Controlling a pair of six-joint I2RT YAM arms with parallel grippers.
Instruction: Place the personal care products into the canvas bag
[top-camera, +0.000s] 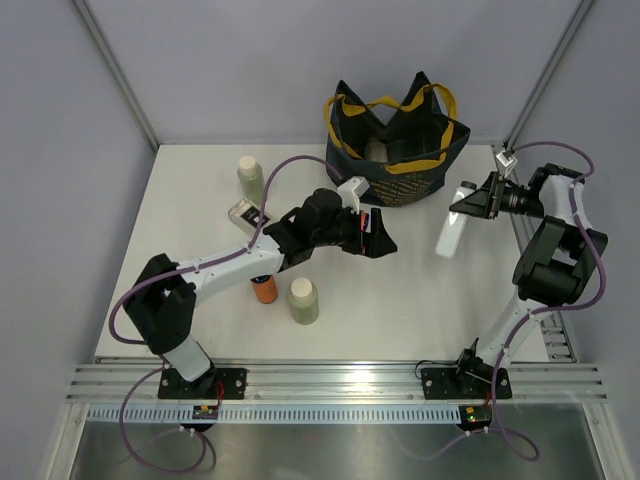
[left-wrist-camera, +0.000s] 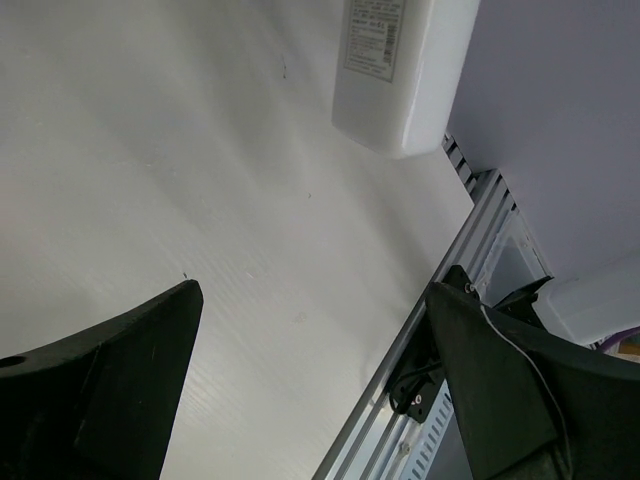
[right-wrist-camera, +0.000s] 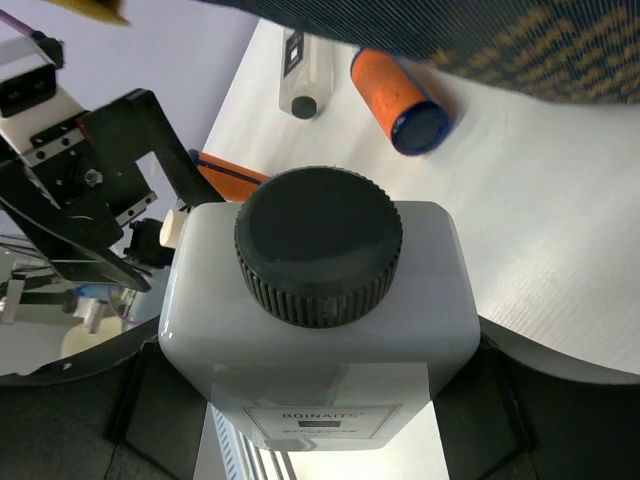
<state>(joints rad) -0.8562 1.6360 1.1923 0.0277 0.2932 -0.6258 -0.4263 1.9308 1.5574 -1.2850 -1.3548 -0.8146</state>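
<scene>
My left gripper needs to close next on the upper body (top-camera: 303, 299), under the cap, of the pale green bottle that stands near the front edge of the table.
My right gripper (top-camera: 470, 203) is shut on the white rectangular bottle (top-camera: 451, 228) with a black cap (right-wrist-camera: 318, 245), held in the air right of the navy canvas bag (top-camera: 395, 150). My left gripper (top-camera: 383, 238) is open and empty in front of the bag; its view shows the white bottle (left-wrist-camera: 400, 70) ahead. On the table stand a pale green bottle (top-camera: 250, 175) at the back left, another (top-camera: 303, 300) near the front, and an orange bottle (top-camera: 265, 290). The clear flat bottle (top-camera: 245, 213) lies by the left arm. An orange bottle (right-wrist-camera: 400, 100) lies beside the bag. Something pale (top-camera: 378, 150) sits inside the bag.
Grey walls close in the table at the back and both sides. A metal rail (top-camera: 330, 380) runs along the near edge, and another (left-wrist-camera: 440, 330) shows in the left wrist view. The left arm (top-camera: 230, 265) stretches across the table's middle.
</scene>
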